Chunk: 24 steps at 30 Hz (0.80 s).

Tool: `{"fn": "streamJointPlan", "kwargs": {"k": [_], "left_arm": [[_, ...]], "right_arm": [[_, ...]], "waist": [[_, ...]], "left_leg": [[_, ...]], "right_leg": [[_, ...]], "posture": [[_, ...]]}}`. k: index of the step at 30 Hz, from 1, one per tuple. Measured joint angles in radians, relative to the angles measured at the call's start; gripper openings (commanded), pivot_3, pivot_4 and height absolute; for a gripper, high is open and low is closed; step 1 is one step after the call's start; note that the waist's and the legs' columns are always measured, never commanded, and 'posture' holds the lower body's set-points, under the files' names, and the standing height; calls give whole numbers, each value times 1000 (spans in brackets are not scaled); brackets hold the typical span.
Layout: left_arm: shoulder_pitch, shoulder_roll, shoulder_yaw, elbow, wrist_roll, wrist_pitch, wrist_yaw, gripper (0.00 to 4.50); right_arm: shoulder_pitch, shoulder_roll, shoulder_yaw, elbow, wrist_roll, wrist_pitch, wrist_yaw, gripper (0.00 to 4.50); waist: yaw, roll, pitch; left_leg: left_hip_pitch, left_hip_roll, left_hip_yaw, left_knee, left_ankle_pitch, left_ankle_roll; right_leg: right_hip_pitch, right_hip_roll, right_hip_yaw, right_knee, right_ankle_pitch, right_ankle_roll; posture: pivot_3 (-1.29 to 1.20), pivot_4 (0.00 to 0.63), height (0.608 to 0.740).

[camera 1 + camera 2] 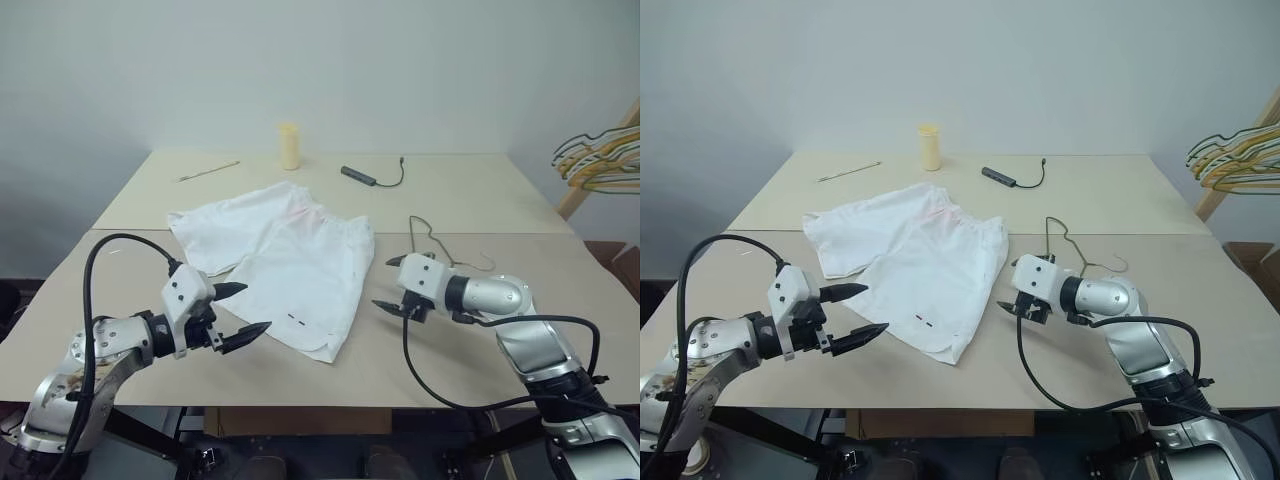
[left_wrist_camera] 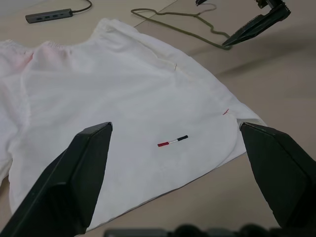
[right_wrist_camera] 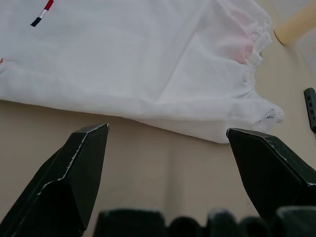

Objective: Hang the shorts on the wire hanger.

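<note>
The next move for my left gripper is to go to the shorts' near hem corner (image 1: 329,353) (image 2: 245,129), on the side toward the wire hanger, and close there.
The white shorts (image 1: 285,262) lie flat in the middle of the table, gathered waistband toward the far side, with a faint pink stain near it and small dark marks by the near hem. The thin dark wire hanger (image 1: 432,243) lies on the table just right of the shorts, partly hidden behind my right arm. My left gripper (image 1: 243,311) is open, hovering at the left of the shorts' near hem. My right gripper (image 1: 389,283) is open too, hovering just right of the shorts and in front of the hanger. Neither holds anything.
A pale yellow cylinder (image 1: 289,146), a dark hub with a cable (image 1: 358,176) and a thin rod (image 1: 208,171) lie at the table's far side. Bunched yellow, green and dark hangers (image 1: 600,160) hang on a wooden stand at the right.
</note>
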Motion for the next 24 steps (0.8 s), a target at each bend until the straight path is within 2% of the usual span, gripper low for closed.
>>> {"fn": "streamJointPlan", "kwargs": {"k": [17, 20, 24], "left_arm": [[-55, -12, -8, -12, -32, 104, 80, 4500], [-71, -39, -19, -28, -48, 133, 92, 4500], [-119, -107, -99, -32, -78, 197, 119, 4500]], "right_arm": [[-25, 0, -1, 19, -4, -6, -9, 4451], [-40, 0, -17, 26, -4, -6, -20, 4451], [-38, -5, -33, 26, -6, -5, -38, 4451]], "waist": [[-10, 0, 0], [-13, 0, 0], [-14, 0, 0]], "left_leg": [[0, 0, 0, 0, 0, 0], [0, 0, 0, 0, 0, 0], [0, 0, 1, 0, 0, 0]], "right_leg": [[0, 0, 1, 0, 0, 0], [0, 0, 1, 0, 0, 0], [0, 0, 2, 0, 0, 0]], "posture": [[-34, 0, 740], [-42, 0, 740], [-60, 0, 740]]}}
